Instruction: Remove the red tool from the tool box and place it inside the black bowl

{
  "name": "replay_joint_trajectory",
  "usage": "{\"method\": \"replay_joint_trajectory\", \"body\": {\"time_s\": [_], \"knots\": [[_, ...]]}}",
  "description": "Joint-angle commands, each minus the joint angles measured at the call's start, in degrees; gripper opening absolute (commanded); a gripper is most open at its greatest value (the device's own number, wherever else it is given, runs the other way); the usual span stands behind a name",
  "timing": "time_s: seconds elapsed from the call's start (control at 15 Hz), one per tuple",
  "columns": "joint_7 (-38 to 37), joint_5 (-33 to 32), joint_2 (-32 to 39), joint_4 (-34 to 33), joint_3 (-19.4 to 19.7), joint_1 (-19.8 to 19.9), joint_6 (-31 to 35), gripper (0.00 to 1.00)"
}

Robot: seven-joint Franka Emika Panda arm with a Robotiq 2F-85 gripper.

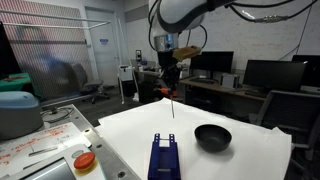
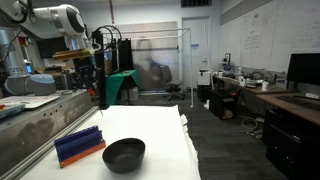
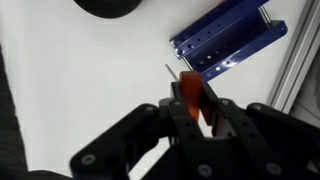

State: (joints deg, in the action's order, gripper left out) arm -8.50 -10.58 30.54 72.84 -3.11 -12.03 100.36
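Note:
The red tool, now held high above the white table, will be released by my gripper inside the black bowl, against its rim (image 1: 203, 133) (image 3: 118, 8) facing the dark-blue tool box.
My gripper (image 3: 196, 108) is shut on the red tool (image 3: 192, 96) by its red-orange handle; the thin dark shaft points down. In an exterior view the gripper (image 1: 171, 82) holds the tool (image 1: 170, 97) high above the white table. The dark-blue tool box (image 1: 163, 158) lies below at the table's front; it also shows in the wrist view (image 3: 228, 40) and in another exterior view (image 2: 80, 145). The black bowl (image 1: 212, 137) sits beside the box, empty, and is seen in both exterior views (image 2: 124, 155). In the wrist view only its edge shows at the top (image 3: 110, 8).
A large teal-grey bin (image 1: 18, 112) and a control pendant with a round red-orange emergency-stop button (image 1: 85, 162) stand on the side bench. Desks with monitors (image 1: 272, 76) are behind the table. A metal frame (image 2: 185, 62) stands at the far end.

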Motion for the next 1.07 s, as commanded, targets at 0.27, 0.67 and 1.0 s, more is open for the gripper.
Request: {"method": "replay_joint_trajectory", "body": {"time_s": [0.27, 0.67, 1.0], "knots": [[-15.8, -9.2, -1.3, 12.2, 7.1, 0.6, -0.2, 0.06], [-25.1, -7.8, 5.0, 11.1, 9.6, 1.4, -10.7, 0.07], [-24.2, -2.8, 6.8, 9.8, 7.9, 2.5, -15.7, 0.13]]}}
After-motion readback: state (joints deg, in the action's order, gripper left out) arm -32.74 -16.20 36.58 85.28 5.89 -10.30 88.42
